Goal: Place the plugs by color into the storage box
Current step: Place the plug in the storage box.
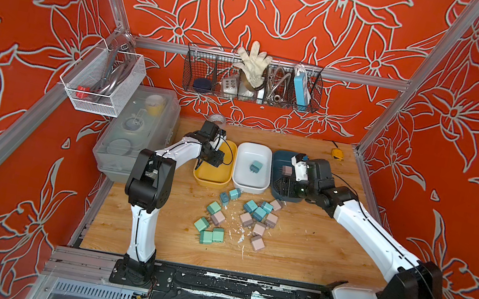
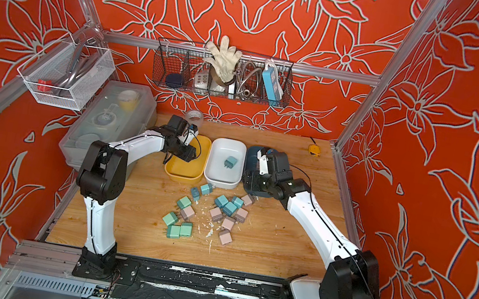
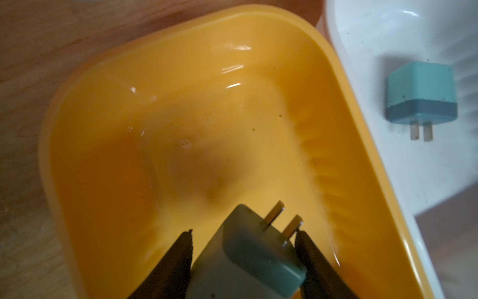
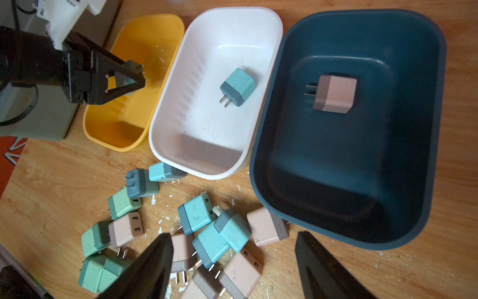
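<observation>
The pink plug sits beside the stacked teal plugs, its ports facing the dark blue tray. Next, my right gripper closes on the body of the pink plug (image 1: 271, 220) (image 4: 241, 275).
My left gripper (image 3: 244, 231) is shut on a mint green plug (image 3: 248, 253), prongs pointing out, just above the floor of the yellow tray (image 3: 103, 129). In both top views this gripper (image 1: 219, 160) (image 2: 191, 153) hangs over that tray (image 1: 211, 182). The white tray (image 4: 207, 129) holds one teal plug (image 4: 238, 86). A pink plug (image 4: 335, 93) lies in the dark blue tray (image 4: 336, 168). My right gripper (image 4: 234, 235) is open and empty, above that tray's near rim and the loose plugs (image 4: 207, 233) (image 1: 239, 217) scattered on the wooden table.
A translucent lidded box (image 1: 134, 132) stands left of the yellow tray, close to my left arm. Wire baskets (image 1: 104, 80) (image 1: 252, 79) hang on the walls. A tape roll (image 1: 217, 118) and a yellow tape measure (image 1: 337, 154) lie at the table's back. White flecks litter the wood.
</observation>
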Controlling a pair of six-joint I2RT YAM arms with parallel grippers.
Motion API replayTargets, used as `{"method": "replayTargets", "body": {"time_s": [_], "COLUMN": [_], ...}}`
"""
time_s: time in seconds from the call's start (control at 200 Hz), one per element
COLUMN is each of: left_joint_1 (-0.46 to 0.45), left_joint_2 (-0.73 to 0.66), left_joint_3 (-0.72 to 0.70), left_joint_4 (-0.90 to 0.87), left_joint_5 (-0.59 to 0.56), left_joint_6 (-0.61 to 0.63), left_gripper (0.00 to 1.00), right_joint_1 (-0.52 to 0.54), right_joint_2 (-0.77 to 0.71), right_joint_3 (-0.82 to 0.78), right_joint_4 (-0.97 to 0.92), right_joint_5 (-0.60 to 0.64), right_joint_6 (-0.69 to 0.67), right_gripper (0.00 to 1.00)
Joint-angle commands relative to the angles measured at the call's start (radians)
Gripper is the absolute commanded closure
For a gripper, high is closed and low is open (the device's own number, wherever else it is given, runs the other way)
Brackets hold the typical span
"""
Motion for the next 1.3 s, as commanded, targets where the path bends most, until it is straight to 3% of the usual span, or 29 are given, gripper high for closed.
{"method": "replayTargets", "body": {"time_s": [0.0,0.135,0.31,0.566,0.696,1.296], "left_joint_1": [0.008,0.008,0.008,0.008,0.006,-0.051], "left_joint_2": [0.036,0.057,0.059,0.046,0.020,-0.282], "left_joint_3": [0.078,0.096,0.096,0.088,0.069,-0.161], "left_joint_4": [0.015,0.028,0.026,0.030,0.047,0.122], "left_joint_5": [-0.003,-0.001,-0.002,0.008,0.067,0.130], "left_joint_6": [-0.013,-0.011,-0.002,-0.001,-0.017,-0.006], "left_gripper": [0.49,0.34,0.29,0.30,0.31,0.33], "right_joint_1": [0.005,0.006,0.006,0.005,0.006,0.006], "right_joint_2": [0.016,0.023,0.031,0.041,0.046,0.096], "right_joint_3": [-0.003,-0.003,-0.003,-0.003,-0.003,0.034], "right_joint_4": [0.003,0.006,0.008,0.014,0.016,-0.031], "right_joint_5": [0.029,0.037,0.049,0.044,0.042,-0.033], "right_joint_6": [-0.027,-0.040,-0.047,-0.046,-0.046,-0.034], "right_gripper": [0.20,0.20,0.20,0.20,0.20,0.21]}}
